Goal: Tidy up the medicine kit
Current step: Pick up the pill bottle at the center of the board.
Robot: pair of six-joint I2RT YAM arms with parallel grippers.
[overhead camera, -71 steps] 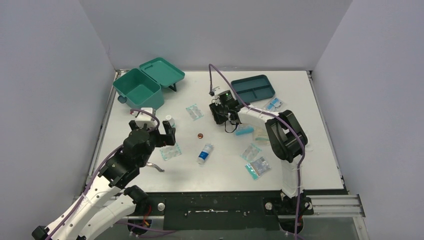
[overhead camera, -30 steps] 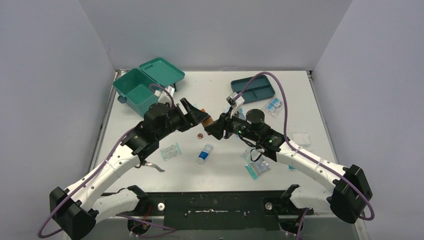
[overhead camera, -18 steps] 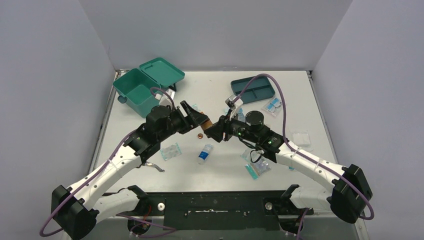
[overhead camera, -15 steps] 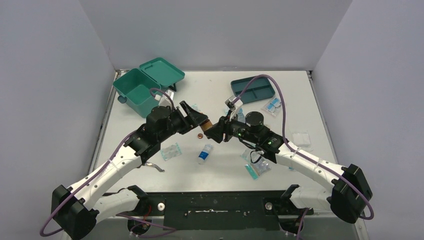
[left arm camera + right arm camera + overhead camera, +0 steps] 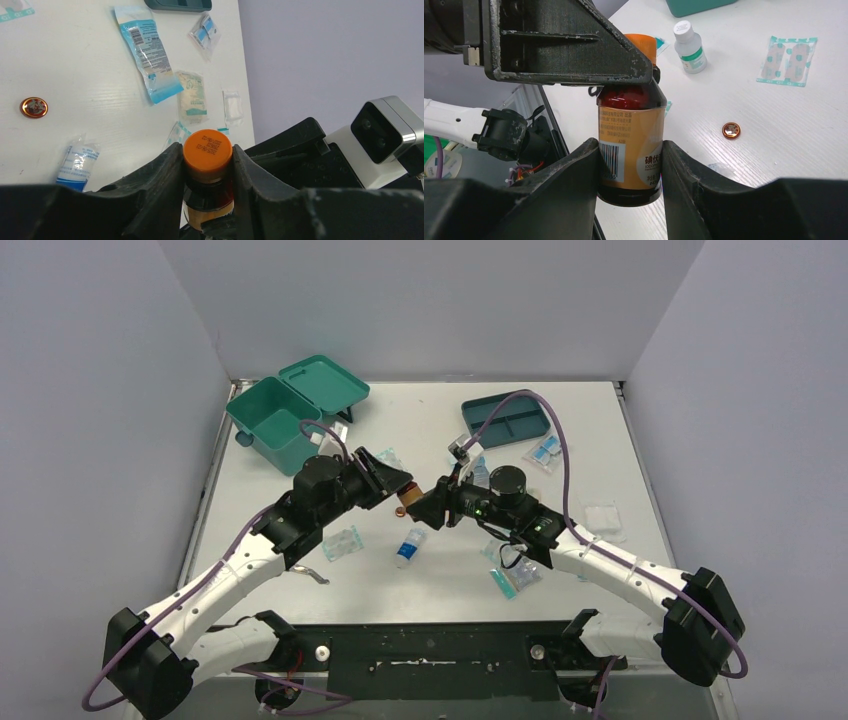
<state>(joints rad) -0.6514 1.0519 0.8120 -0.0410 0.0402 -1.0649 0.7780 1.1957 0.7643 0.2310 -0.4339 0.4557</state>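
Next, I release the brown bottle from my left gripper inside the teal-green medicine kit, at the end [image 5: 297, 428] nearest the middle of the table.
The medicine kit [image 5: 278, 420] is a teal-green box at the back left, its lid [image 5: 325, 383] swung open behind it. Over the middle of the table both arms meet at a brown bottle [image 5: 407, 499] with an orange cap. My left gripper [image 5: 207, 155] is shut on the orange cap [image 5: 207, 146]. My right gripper [image 5: 630, 152] is shut on the bottle's labelled body [image 5: 631, 135], held above the table. In the right wrist view the left gripper's fingers [image 5: 569, 45] cover the cap from the left.
A darker divided tray [image 5: 508, 418] lies at the back right. Sachets and packets [image 5: 517, 573] [image 5: 343, 543] [image 5: 547, 450], a small blue-labelled roll in clear wrap [image 5: 409, 546], a white bottle [image 5: 690, 47], a copper disc [image 5: 730, 130] and a metal tool [image 5: 310, 573] are scattered over the table.
My left gripper's jaws have closed onto the bottle's orange cap. Both arms have shifted slightly toward the near side, the right still holding the bottle.
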